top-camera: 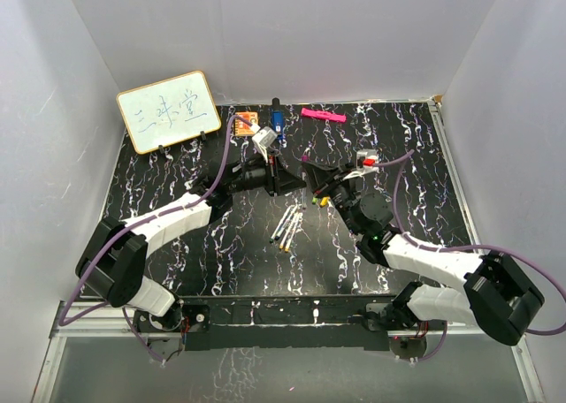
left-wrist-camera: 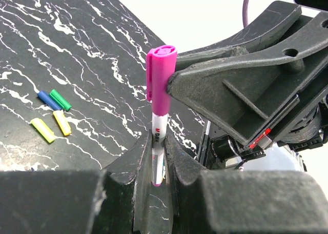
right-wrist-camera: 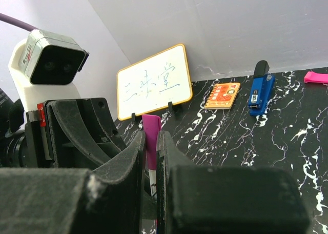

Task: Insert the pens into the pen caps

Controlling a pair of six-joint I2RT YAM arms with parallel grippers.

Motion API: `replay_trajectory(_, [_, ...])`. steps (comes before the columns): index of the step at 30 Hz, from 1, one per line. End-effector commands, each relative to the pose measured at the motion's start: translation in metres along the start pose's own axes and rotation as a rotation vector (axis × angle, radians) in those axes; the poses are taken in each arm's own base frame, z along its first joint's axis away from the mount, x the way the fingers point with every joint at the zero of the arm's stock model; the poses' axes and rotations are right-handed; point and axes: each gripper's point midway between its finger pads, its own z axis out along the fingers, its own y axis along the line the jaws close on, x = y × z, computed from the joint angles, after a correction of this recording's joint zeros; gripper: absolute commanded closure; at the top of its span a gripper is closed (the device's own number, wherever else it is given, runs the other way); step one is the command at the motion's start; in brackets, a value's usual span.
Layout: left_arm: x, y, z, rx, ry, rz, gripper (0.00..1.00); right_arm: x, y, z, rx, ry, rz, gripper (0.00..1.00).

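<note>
I need to regrasp lower down the pen's body [left-wrist-camera: 157,174] with my left gripper while my right gripper steadies the pen cap, because my left gripper's fingers pinch the pen's body close under the magenta pen cap.
Above the table's middle my two grippers meet tip to tip. My left gripper [left-wrist-camera: 158,148] [top-camera: 290,180] is shut on a white-barrelled pen [left-wrist-camera: 157,141] that stands upright between its fingers. A magenta pen cap [left-wrist-camera: 161,80] [right-wrist-camera: 151,134] sits over the pen's upper end. My right gripper [right-wrist-camera: 150,137] [top-camera: 313,177] is shut on that cap from the side. Several loose pens [top-camera: 287,227] lie side by side on the table in front of the grippers. Blue [left-wrist-camera: 48,100], green [left-wrist-camera: 60,99] and two yellow pen caps [left-wrist-camera: 62,123] lie loose on the table.
A small whiteboard [top-camera: 168,110] stands at the back left. Along the back edge lie an orange card [top-camera: 247,119], a dark blue chunky object [top-camera: 277,117] and a pink bar [top-camera: 322,115]. White walls close in the black marbled table [top-camera: 177,173] on three sides.
</note>
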Motion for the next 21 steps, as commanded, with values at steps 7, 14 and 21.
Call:
replay_trajectory(7, [-0.084, -0.041, -0.012, 0.129, -0.279, 0.144, 0.85, 0.036, 0.003, -0.015, 0.008, 0.134, 0.049, 1.0])
replay_trajectory(14, [-0.076, -0.038, -0.007, 0.153, -0.252, 0.103, 0.76, 0.026, 0.002, -0.014, 0.024, 0.097, 0.057, 1.0])
replay_trajectory(21, [-0.068, -0.037, -0.006, 0.161, -0.229, 0.079, 0.74, 0.022, -0.004, -0.014, 0.049, 0.069, 0.056, 1.0])
